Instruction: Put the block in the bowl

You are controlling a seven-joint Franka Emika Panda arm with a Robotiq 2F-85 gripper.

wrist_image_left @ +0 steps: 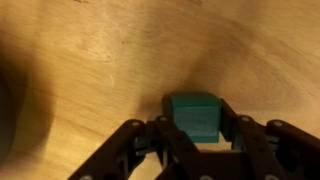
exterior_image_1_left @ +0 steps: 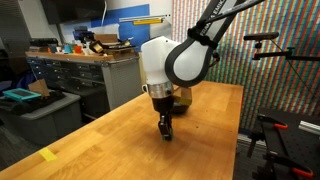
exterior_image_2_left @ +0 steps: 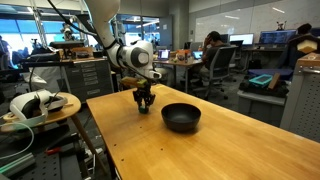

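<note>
My gripper needs to release the dark green block near the middle of the black bowl's bottom point(exterior_image_1_left: 175, 103), which is on the wooden table.
The dark green block point(wrist_image_left: 195, 115) sits between my gripper's two black fingers point(wrist_image_left: 198, 135) in the wrist view, and both fingers press against its sides. In both exterior views the gripper point(exterior_image_1_left: 166, 128) point(exterior_image_2_left: 144, 104) points straight down at the wooden table, with its fingertips at the surface. The block can be made out there between the fingertips. The black bowl point(exterior_image_2_left: 181, 122) stands on the table a short way from the gripper and is empty. It is partly hidden behind the arm in the exterior view with the coloured wall.
The wooden table point(exterior_image_2_left: 190, 150) has edges near the gripper point(exterior_image_1_left: 110, 115). A round side table with a white object point(exterior_image_2_left: 35, 103) stands beside it. A brown box point(exterior_image_1_left: 184, 98) sits behind the arm. Workbenches and a seated person point(exterior_image_2_left: 212, 60) are further back.
</note>
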